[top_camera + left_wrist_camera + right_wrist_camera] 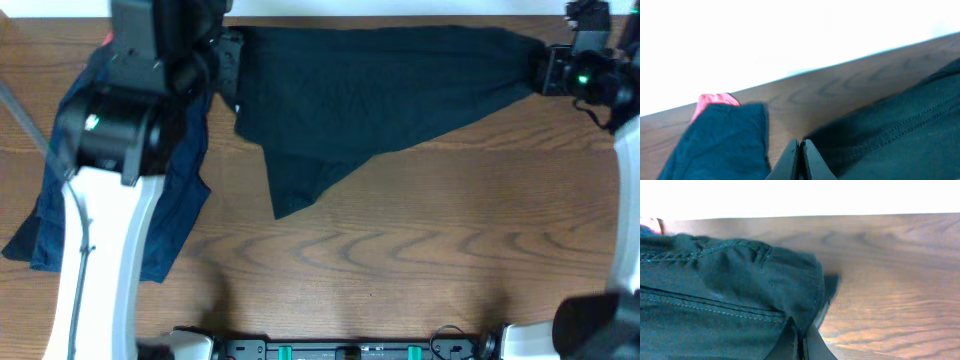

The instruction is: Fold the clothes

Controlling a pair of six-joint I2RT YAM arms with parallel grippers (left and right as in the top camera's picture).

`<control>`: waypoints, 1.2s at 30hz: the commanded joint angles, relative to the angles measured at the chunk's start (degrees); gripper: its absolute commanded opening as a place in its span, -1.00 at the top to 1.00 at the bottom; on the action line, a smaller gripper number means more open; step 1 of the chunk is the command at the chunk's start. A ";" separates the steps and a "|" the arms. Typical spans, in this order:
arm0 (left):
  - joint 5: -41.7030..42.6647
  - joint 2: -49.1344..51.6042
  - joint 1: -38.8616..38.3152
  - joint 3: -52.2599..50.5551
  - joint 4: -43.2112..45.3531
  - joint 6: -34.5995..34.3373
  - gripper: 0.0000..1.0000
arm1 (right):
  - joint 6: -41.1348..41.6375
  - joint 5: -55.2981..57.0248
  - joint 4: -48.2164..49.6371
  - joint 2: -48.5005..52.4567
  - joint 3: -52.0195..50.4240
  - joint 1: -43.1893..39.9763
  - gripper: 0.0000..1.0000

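Note:
My left gripper will soon lose its hold on the dark green garment [832, 143], because it pinches just the tip of the garment's corner.
A dark green garment [380, 90] is held stretched in the air between my grippers, with a pointed flap [300, 185] hanging toward the middle. My left gripper [230, 62] is shut at its left edge; in the left wrist view the shut fingers [800, 150] sit against the dark cloth [900, 140]. My right gripper [548, 70] is shut on its right corner; the cloth [730, 295] bunches over the fingers [801, 340]. A blue garment [160, 190] lies folded flat at the left under my left arm and also shows in the left wrist view [720, 145].
A bit of red cloth [106, 40] peeks out by the blue garment at the far left and shows in the left wrist view [712, 101]. The table's far edge [400, 22] runs just behind the dark garment. Bare wood [400, 260] fills the front.

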 commanded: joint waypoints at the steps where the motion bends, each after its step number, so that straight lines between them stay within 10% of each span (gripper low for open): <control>1: -3.08 -6.88 0.55 0.48 0.33 -0.59 0.88 | 1.09 1.68 -0.66 -7.98 1.49 -3.82 0.98; 19: -3.08 -26.99 0.55 0.44 0.92 -2.23 0.88 | 2.86 8.15 -8.00 -33.07 1.46 -8.74 0.98; 36: -7.17 7.08 1.05 0.35 5.64 -2.21 0.88 | 2.75 5.97 -1.79 0.31 1.42 -4.98 0.98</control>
